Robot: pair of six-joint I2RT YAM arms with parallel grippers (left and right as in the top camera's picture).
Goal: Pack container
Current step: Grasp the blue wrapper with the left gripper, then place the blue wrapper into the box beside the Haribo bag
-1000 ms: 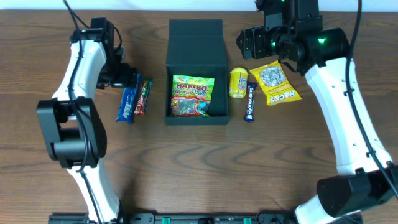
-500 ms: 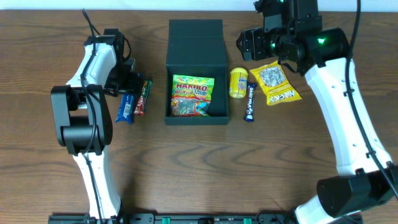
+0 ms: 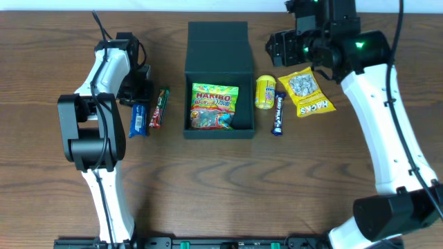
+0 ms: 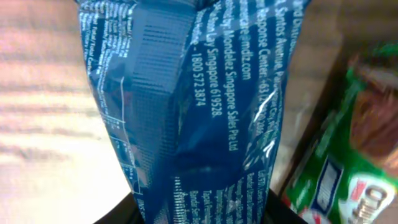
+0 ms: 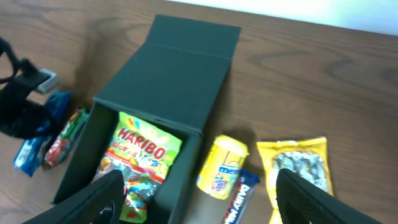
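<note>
I should let go with my left gripper so that the blue snack packet rests between the Haribo packet and the container's tub-side (image 3: 239,106).
The container (image 3: 218,52) is a dark square box in mid-table, its flap lid open toward the far side; a Haribo packet (image 3: 214,106) lies inside. In the right wrist view the container (image 5: 180,68) is on the left. My left gripper (image 3: 138,95) is down on the far end of a blue snack packet (image 3: 139,121) left of the box. In the left wrist view this packet (image 4: 193,112) fills the frame, pinched between both black fingers (image 4: 118,211), so the left gripper (image 4: 199,214) is shut on it. My right gripper (image 3: 287,48) hovers open and empty beyond the box's right side.
A red-and-green packet (image 3: 159,107) lies right beside the blue one. Right of the box sit a yellow candy tub (image 3: 265,92), a Dairy Milk bar (image 3: 279,113) and a yellow nut packet (image 3: 308,92). The table's far edge runs just behind the lid.
The left wrist turned and dropped onto the blue packet, and its jaws closed in from wide open onto it. The right arm barely shifted.
</note>
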